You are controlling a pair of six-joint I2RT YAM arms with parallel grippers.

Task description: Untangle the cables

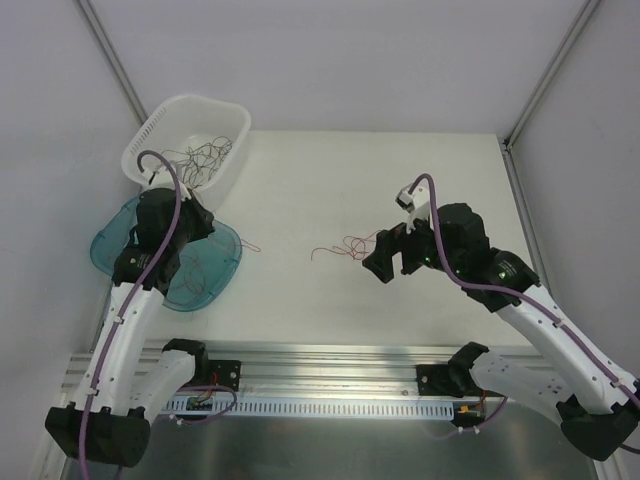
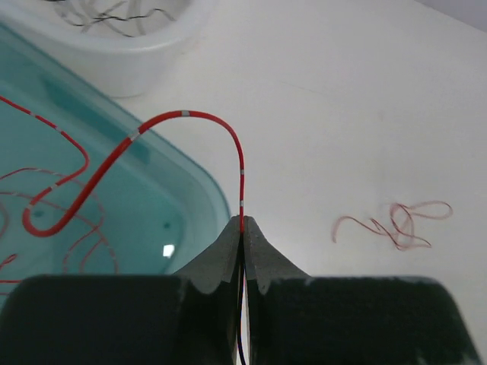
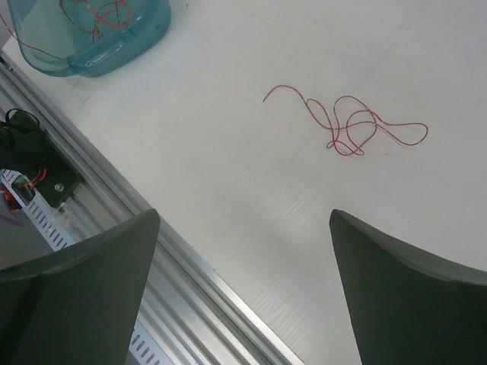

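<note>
Next, I close my right gripper on the end loop (image 1: 377,235) (image 3: 425,131) of the red curl, across from the curl's loose end.
The cables are hair-thin wires in three places. A dark tangle lies in the white basket (image 1: 190,140) (image 2: 129,61). Red strands rest in the teal tray (image 1: 205,270) (image 2: 152,198). One loose red curl (image 1: 345,245) (image 3: 350,125) (image 2: 396,226) lies on the table's middle. My left gripper (image 1: 196,228) (image 2: 243,224) hovers at the tray's right edge, shut on a red wire with white bands (image 2: 190,114) that arcs up and back over the tray. My right gripper (image 1: 392,268) (image 3: 243,214) stands wide open and empty, just right of and nearer than the loose curl.
The white table (image 1: 330,180) is walled at the back and both sides. An aluminium rail (image 1: 330,355) (image 3: 152,220) with electronics runs along its near edge, below my right gripper. Basket and tray fill the far-left corner.
</note>
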